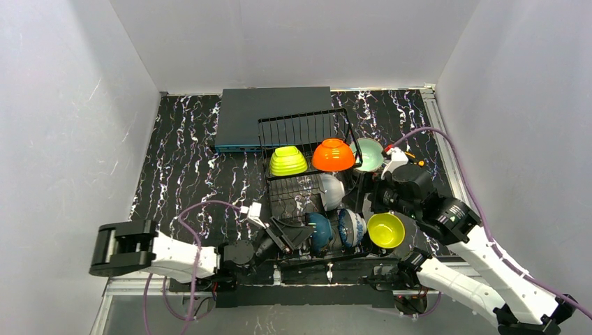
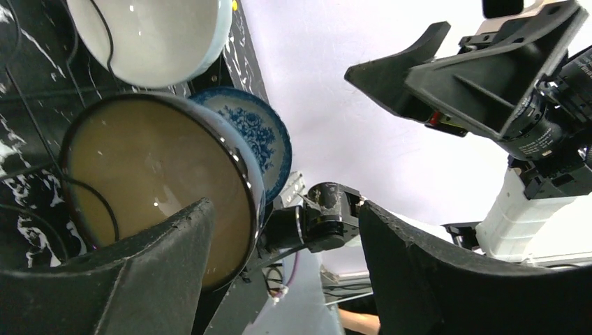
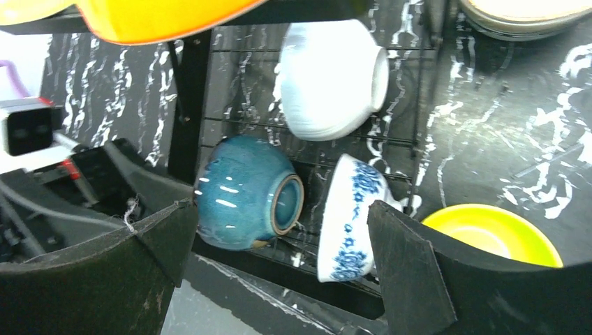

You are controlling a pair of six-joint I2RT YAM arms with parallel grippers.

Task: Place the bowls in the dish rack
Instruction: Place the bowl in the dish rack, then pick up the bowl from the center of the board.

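The yellow bowl's rim [image 1: 371,222] [image 3: 427,218], beside the blue-white patterned bowl, is the next spot for my right gripper to go to and close on.
The black wire dish rack [image 1: 301,183] stands mid-table. A lime green bowl [image 1: 288,161] and an orange bowl [image 1: 333,155] sit on its raised back tier. A white bowl [image 1: 332,190], a teal bowl [image 1: 320,232] and a blue-white patterned bowl [image 1: 351,227] stand on edge in its lower part. A yellow bowl [image 1: 386,230] and a mint bowl [image 1: 370,153] sit on the table right of the rack. My left gripper [image 2: 283,209] is open, one finger beside the teal bowl's [image 2: 153,188] rim. My right gripper [image 3: 279,209] is open above the teal [image 3: 237,202] and patterned [image 3: 349,216] bowls.
A flat dark grey box [image 1: 272,115] lies behind the rack. White walls close in the table on three sides. The right arm's wrist [image 1: 412,185] hangs between the mint and yellow bowls. The right gripper also shows in the left wrist view [image 2: 489,77].
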